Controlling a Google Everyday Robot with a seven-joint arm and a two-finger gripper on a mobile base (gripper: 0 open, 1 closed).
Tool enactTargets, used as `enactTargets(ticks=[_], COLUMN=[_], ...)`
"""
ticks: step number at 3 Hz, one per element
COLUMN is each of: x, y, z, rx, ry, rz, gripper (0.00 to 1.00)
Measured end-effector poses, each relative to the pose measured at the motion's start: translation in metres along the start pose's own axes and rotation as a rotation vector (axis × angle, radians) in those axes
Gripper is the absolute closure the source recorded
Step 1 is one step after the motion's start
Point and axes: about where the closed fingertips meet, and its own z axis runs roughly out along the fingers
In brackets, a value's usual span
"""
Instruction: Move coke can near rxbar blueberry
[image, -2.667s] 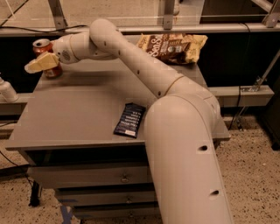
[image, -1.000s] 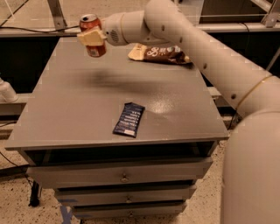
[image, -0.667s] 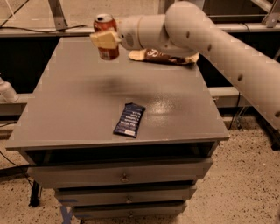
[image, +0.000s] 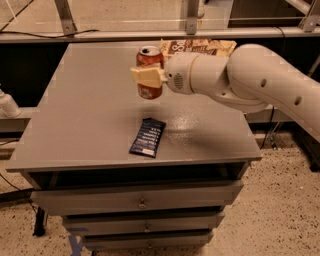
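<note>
Next, my gripper releases the coke can on the grey table (image: 177, 118) next to the far end of the rxbar blueberry.
The coke can (image: 149, 71) is red with a silver top and hangs upright in the air above the middle of the grey table (image: 85, 115). My gripper (image: 148, 76) reaches in from the right and is shut on the can; a cream finger pad (image: 145, 77) crosses its front. The rxbar blueberry (image: 148, 137), a flat dark navy bar with white text lines, lies on the table near the front edge, below and slightly in front of the can.
A brown-and-yellow snack bag (image: 200, 47) lies at the table's back right, partly behind my arm (image: 260, 82). The table top sits on a drawer cabinet (image: 140, 202). A metal rail (image: 125, 34) runs along the back.
My gripper has carried the can from the back left corner to the right and forward, now over the table's middle near the bar. The bar and the bag have not moved.
</note>
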Motion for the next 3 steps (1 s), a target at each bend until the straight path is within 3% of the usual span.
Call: enactTargets(ticks=[1, 3], x=[0.028, 0.064], y=[-0.007, -0.029], z=[-0.036, -0.061], rx=[0.040, 0.031], ry=[0.020, 0.062], rz=[0.039, 0.080], gripper=[1.00, 1.00])
